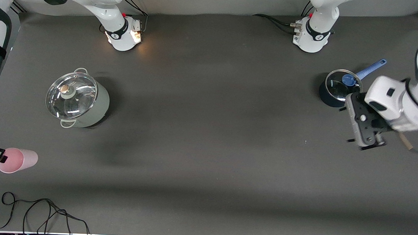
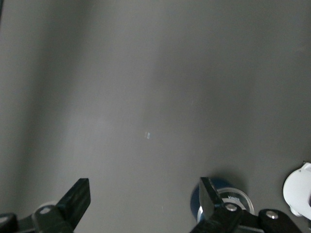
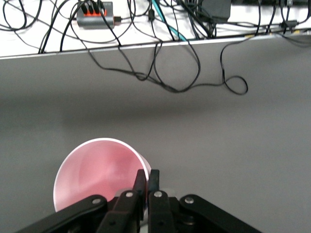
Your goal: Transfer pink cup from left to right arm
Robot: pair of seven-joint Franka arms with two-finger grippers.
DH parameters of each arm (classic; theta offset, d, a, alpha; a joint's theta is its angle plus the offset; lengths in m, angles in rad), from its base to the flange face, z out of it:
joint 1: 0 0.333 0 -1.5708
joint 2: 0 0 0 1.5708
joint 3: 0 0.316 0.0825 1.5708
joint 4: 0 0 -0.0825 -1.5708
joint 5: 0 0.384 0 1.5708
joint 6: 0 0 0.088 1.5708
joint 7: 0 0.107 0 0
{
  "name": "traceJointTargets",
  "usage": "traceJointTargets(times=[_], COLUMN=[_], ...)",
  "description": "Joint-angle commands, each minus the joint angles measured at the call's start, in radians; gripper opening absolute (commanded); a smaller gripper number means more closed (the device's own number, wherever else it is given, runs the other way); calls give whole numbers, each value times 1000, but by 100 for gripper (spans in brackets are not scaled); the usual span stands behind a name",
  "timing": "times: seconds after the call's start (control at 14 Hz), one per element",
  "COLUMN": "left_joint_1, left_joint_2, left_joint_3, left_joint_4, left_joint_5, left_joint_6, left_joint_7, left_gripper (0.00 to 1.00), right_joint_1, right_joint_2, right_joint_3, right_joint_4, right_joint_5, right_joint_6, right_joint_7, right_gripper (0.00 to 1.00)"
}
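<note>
My right gripper needs to let go of the pink cup on the table (image 1: pixel 80 165) between the grey-green pot and the cable.
The pink cup (image 1: pixel 19 160) hangs upright over the right arm's end of the table, with its mouth turned up toward the gripper that holds it. My right gripper (image 1: pixel 3 156) is shut on the cup's rim. In the right wrist view one finger sits inside the cup (image 3: pixel 95 174) and one outside, and the right gripper (image 3: pixel 147 175) pinches the wall. My left gripper (image 1: pixel 351 124) stands open and empty over the left arm's end of the table, beside the saucepan. In the left wrist view the left gripper (image 2: pixel 145 194) has only bare table between its fingers.
A grey-green pot with a glass lid (image 1: pixel 77 100) stands toward the right arm's end. A dark blue saucepan (image 1: pixel 338 88) with a glass lid and blue handle sits by the left gripper, saucepan (image 2: pixel 228 198). Loose black cable (image 1: pixel 42 209) lies near the front edge, cable (image 3: pixel 165 77).
</note>
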Motion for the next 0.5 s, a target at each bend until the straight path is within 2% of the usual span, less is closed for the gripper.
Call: traceJointTargets(times=[0.0,0.14,0.36,0.43], left_joint_1=[1,11,15,10], left_joint_2=[-55,-55,-58,-57], left_joint_3=[16,21,18,16], left_joint_4=[-46,-32,-27,-27], left_joint_5=[92,100,108,106], left_joint_6=[0,1,-20,-20], left_joint_7=[-116,-216,-510,-623], left_gripper=[100,100,100,100], right_joint_1=[-8,-12,-23,-20], right_joint_2=[-131,-113,-41,-18], right_joint_3=[3,3,2,2], right_joint_4=[-264,-283,-284,-284], right_joint_5=[32,85,196,196], right_joint_6=[166,191,213,239], right_joint_7=[-30,-102,-248,-265], right_gripper=[0,0,0,0])
